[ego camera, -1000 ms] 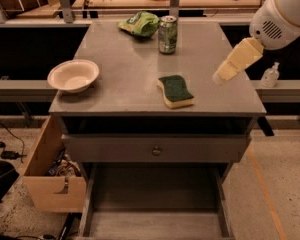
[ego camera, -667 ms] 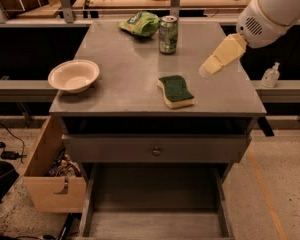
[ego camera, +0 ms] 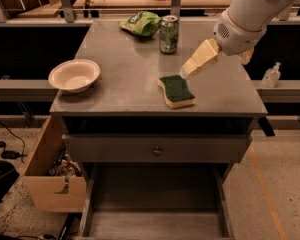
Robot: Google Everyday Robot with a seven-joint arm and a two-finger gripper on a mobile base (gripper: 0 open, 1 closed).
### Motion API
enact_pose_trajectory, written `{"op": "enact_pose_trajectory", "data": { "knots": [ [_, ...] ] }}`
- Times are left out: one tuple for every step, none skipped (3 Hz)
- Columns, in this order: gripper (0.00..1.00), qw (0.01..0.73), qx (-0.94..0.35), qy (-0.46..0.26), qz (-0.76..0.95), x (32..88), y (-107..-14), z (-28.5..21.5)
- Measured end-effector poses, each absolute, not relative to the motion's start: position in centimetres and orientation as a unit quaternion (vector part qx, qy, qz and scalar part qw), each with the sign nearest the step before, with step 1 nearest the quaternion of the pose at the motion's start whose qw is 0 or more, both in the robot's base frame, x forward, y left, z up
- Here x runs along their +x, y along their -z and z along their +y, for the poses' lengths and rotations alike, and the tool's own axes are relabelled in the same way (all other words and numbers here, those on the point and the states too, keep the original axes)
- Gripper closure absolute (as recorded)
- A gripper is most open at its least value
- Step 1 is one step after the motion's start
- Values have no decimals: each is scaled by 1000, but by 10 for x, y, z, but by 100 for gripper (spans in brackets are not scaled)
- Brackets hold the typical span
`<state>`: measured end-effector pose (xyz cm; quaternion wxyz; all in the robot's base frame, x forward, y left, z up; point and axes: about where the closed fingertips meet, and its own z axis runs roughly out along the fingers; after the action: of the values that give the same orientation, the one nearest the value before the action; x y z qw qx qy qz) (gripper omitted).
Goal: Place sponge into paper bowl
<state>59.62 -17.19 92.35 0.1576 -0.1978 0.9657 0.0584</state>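
Note:
The middle of the sponge (ego camera: 176, 91) is next for my gripper, which should close there with its fingers on opposite sides of the sponge.
The sponge (ego camera: 176, 91), dark green on top with pale yellow foam below, lies on the grey table (ego camera: 125, 79) near its front edge, right of centre. The paper bowl (ego camera: 74, 75), cream-white and shallow, sits at the table's left front and holds nothing. My gripper (ego camera: 186, 72) comes in from the upper right on a white arm. Its pale fingers point down and left, with the tips just above the sponge's far right corner. It holds nothing.
A green drink can (ego camera: 169, 34) stands at the back centre, with a glossy light-green snack bag (ego camera: 141, 22) to its left. An open wooden drawer box (ego camera: 47, 176) sits low at the left. A small clear bottle (ego camera: 271, 75) stands on the ledge at the right.
My gripper has moved left and down, from over the table's right side to just above the sponge's far right corner. The sponge and bowl have not moved.

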Motion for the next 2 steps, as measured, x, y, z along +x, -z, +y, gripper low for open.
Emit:
{"op": "enact_pose_trajectory", "data": {
  "knots": [
    [0,150,-176,-62,971,597,-921,-167],
    [0,150,-176,-62,971,597,-921,-167]
  ]
}}
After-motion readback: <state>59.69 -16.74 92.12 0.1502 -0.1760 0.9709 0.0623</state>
